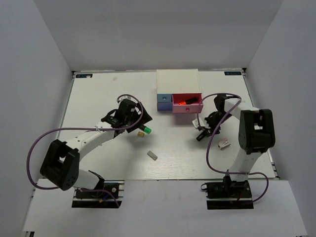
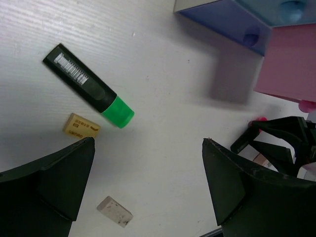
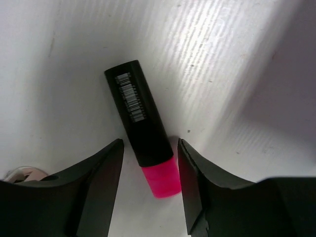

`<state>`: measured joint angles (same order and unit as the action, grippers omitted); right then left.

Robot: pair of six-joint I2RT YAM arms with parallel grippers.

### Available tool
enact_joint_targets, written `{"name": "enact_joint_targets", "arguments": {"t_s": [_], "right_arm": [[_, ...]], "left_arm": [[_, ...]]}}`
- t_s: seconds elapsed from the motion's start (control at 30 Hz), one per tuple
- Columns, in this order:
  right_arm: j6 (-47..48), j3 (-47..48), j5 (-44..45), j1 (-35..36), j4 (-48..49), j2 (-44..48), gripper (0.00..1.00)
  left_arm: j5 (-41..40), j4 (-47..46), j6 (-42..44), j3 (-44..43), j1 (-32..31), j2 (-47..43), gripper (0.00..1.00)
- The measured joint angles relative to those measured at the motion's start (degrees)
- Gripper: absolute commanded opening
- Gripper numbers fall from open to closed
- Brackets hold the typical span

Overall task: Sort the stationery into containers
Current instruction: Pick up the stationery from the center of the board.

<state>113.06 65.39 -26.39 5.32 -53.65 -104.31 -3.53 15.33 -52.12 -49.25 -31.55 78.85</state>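
Note:
The robot's left gripper should next move to the green-capped marker and grasp the middle of its black body (image 1: 140,126) (image 2: 84,79), by the barcode label.
The white drawer unit (image 1: 177,79) stands at the back centre. Its pink drawer (image 1: 190,107) is pulled out with an orange-red capped marker (image 1: 184,100) inside; the purple-blue drawer (image 1: 162,101) is beside it. My left gripper (image 2: 147,143) is open and empty above the table. A green-capped marker (image 2: 89,86), a tan eraser (image 2: 81,125) and a grey eraser (image 2: 114,211) lie below it. My right gripper (image 3: 149,145) is open, its fingers straddling a pink-capped marker (image 3: 143,118) that lies on the table.
A pinkish-white eraser (image 1: 224,144) lies right of my right gripper (image 1: 204,131). A light blue drawer (image 2: 281,7) shows above the purple-blue one (image 2: 232,22). Grey walls close in the table on three sides.

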Motion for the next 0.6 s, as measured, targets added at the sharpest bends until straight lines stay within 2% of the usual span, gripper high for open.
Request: {"name": "enact_joint_targets", "arguments": {"t_s": [0.2, 0.47, 0.6], "right_arm": [[0.0, -1.8, 0.8, 0.0, -2.4, 1.0, 0.48], [0.7, -6.8, 0.0, 0.0, -4.9, 4.6, 0.11], [0.7, -7.0, -3.5, 0.0, -7.3, 5.1, 0.06]], "left_arm": [[2.0, 2.8, -5.9, -1.6, 1.2, 4.0, 0.99], [2.3, 5.9, -8.9, -6.4, 1.9, 7.5, 0.99], [2.1, 8.7, -9.3, -9.5, 2.1, 9.6, 0.99]]}}
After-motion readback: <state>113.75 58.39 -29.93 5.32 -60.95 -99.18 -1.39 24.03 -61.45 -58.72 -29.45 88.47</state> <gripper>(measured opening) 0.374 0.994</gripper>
